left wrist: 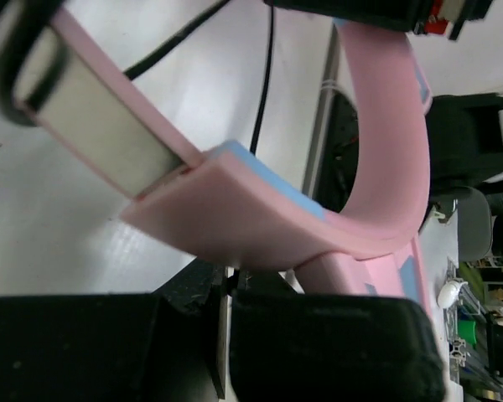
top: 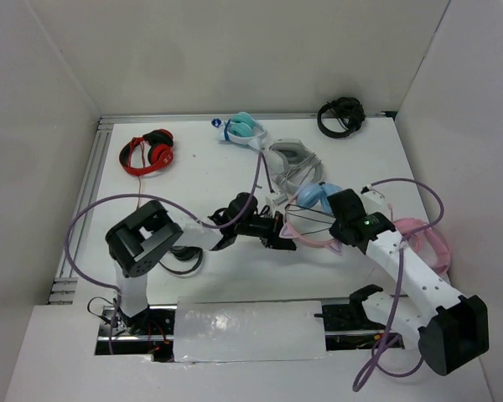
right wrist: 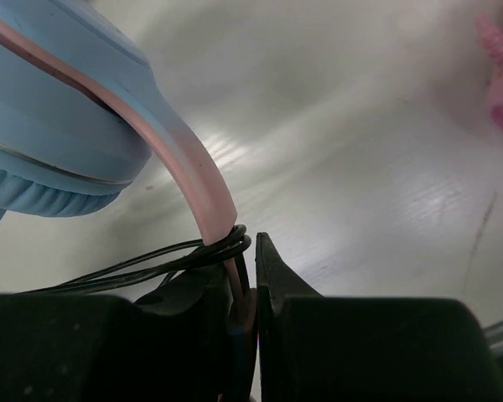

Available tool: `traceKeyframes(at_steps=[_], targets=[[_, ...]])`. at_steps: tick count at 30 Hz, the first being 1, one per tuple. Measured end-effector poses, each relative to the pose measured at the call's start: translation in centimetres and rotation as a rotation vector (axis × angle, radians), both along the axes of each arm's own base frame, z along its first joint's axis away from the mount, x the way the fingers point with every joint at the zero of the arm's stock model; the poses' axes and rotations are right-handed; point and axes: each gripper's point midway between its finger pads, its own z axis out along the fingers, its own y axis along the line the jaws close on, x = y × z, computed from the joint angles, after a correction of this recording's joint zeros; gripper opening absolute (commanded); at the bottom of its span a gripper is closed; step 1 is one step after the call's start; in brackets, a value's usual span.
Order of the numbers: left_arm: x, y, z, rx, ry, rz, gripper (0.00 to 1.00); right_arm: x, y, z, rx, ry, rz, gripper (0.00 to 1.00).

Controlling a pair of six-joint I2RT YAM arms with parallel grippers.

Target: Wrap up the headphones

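The robot's right gripper should put the cat-ear headphones, which it now holds above the table, down on the white table (top: 311, 242) between the grey headphones and the front edge.
The headphones (top: 306, 237) are held above the middle of the table, with a pink cat-ear headband (left wrist: 386, 151) and a light blue ear cup (top: 317, 197). My right gripper (top: 334, 224) is shut on the pink band (right wrist: 193, 167) just under the ear cup (right wrist: 50, 126). Loops of thin black cable (right wrist: 151, 264) wrap the band right above its jaws (right wrist: 250, 251). My left gripper (top: 278, 233) is at the headband's other end. Its jaws (left wrist: 228, 280) are closed to a sliver under the pink band, with a thin dark strand, apparently the cable, at their tips. Cable strands run between the two grippers.
Other headphones lie around: red (top: 148, 153) back left, teal-and-white (top: 243, 128) and grey (top: 289, 159) at the back, black (top: 341, 115) back right, all-pink (top: 423, 234) beside the right arm, and a dark pair (top: 184, 260) by the left arm. White walls enclose the table.
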Motion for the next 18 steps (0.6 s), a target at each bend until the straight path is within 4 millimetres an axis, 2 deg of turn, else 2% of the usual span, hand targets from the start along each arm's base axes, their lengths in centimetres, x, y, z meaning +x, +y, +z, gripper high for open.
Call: traceKeyframes(at_steps=[3,7,15,16,18], targets=[[0.5,-0.9,-2.1,0.042,0.040,-0.009,0.00,-1.0,-1.5,-2.4,-0.028,0.067,-0.063,0.00],[1.0,-1.5,-3.6,0.077,0.070,-0.014,0.00,-2.1,-2.5,-4.9,-0.037,0.143,-0.115,0.00],[1.2,-1.4,-6.2,0.191,0.102,-0.013,0.00,-3.2,-2.7,-8.1,-0.043,0.260,-0.139,0.01],[1.2,-1.4,-6.5,0.203,0.109,-0.016,0.01,-3.3,-2.7,-8.5,-0.042,0.272,-0.145,0.02],[1.1,-1.5,-7.1,0.225,0.124,-0.021,0.18,-3.5,-2.5,-9.1,-0.043,0.291,-0.152,0.03]])
